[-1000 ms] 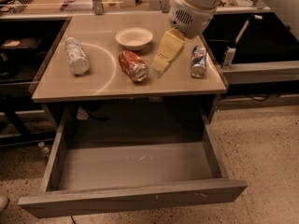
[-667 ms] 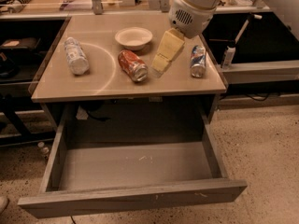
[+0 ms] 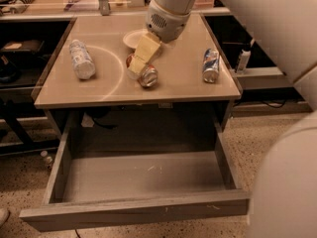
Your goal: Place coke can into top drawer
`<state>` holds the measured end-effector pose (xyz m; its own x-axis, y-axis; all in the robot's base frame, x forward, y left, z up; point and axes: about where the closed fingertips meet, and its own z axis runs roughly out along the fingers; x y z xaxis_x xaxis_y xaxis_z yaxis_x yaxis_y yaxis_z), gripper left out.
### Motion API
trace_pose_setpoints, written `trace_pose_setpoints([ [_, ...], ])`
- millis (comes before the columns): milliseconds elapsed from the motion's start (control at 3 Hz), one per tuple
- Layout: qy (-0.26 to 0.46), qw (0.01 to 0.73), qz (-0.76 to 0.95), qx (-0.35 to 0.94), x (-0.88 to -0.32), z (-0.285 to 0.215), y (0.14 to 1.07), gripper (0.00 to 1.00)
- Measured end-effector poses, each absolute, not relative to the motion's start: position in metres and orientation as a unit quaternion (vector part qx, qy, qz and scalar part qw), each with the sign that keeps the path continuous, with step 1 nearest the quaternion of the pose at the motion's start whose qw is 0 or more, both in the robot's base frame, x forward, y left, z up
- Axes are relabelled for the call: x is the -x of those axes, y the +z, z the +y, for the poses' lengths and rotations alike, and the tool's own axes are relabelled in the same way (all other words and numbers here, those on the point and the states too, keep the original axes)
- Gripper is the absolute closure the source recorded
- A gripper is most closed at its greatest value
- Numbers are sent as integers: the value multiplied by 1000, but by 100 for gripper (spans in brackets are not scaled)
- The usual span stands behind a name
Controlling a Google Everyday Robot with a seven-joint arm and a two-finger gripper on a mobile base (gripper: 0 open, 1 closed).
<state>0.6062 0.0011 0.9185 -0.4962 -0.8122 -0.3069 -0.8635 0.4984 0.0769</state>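
Observation:
The coke can should be taken hold of by my gripper around the middle of its red body [image 3: 139, 68], just behind the can's silver end.
The coke can [image 3: 147, 76], red with a silver end, lies on its side near the middle of the tabletop. My gripper [image 3: 136, 63] reaches down from the upper right and its beige tip lies over the can's left and far side, at or just above it. The top drawer [image 3: 138, 177] is pulled wide open below the table's front edge. Its plain grey inside holds nothing, and its front panel [image 3: 133, 212] faces the camera.
A white and pale-blue can [image 3: 81, 58] lies at the table's left. A blue, red and silver can [image 3: 210, 65] lies at the right. A white bowl [image 3: 132, 37] sits behind the gripper, partly hidden. My arm [image 3: 277, 29] fills the right side. Dark shelves flank the table [image 3: 64, 95].
My gripper has moved left and down, from between the coke can and the blue can to over the coke can. The cans and the drawer have not moved.

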Motion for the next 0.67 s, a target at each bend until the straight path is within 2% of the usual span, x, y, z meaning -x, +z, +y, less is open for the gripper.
trace_pose_setpoints([
  [667,107,87,864,485,-636,49,892,0],
])
